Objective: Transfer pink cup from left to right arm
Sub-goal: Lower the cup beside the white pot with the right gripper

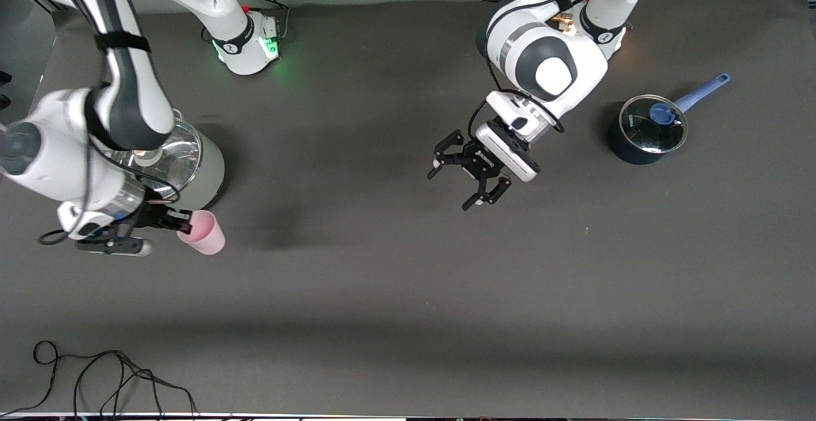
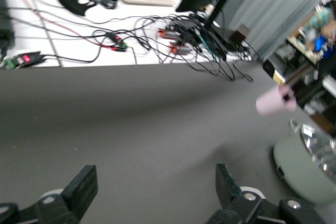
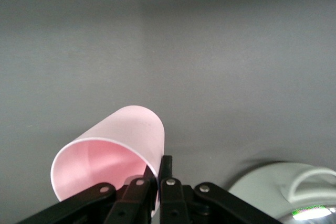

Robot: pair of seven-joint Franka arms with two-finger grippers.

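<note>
I need to use my right gripper to set the pink cup down so that it stands upright on the bare table [image 1: 236,248] [image 3: 168,123] near the grey-green pot.
The pink cup [image 1: 204,234] is held tilted on its side by my right gripper [image 1: 176,220], over the table at the right arm's end, beside the grey-green pot. In the right wrist view the fingers [image 3: 169,174] are shut on the cup's [image 3: 126,140] rim wall, one inside and one outside, at my right gripper [image 3: 158,176]. My left gripper [image 1: 469,177] is open and empty over the middle of the table. In the left wrist view its fingertips [image 2: 85,182] stand wide apart at my left gripper [image 2: 156,184], and the cup [image 2: 273,102] shows far off.
A grey-green pot with a glass lid [image 1: 203,164] stands under the right arm, also in the left wrist view [image 2: 302,169]. A dark blue saucepan with a glass lid and blue handle [image 1: 637,147] stands at the left arm's end. Black cables [image 1: 95,376] lie at the table's near edge.
</note>
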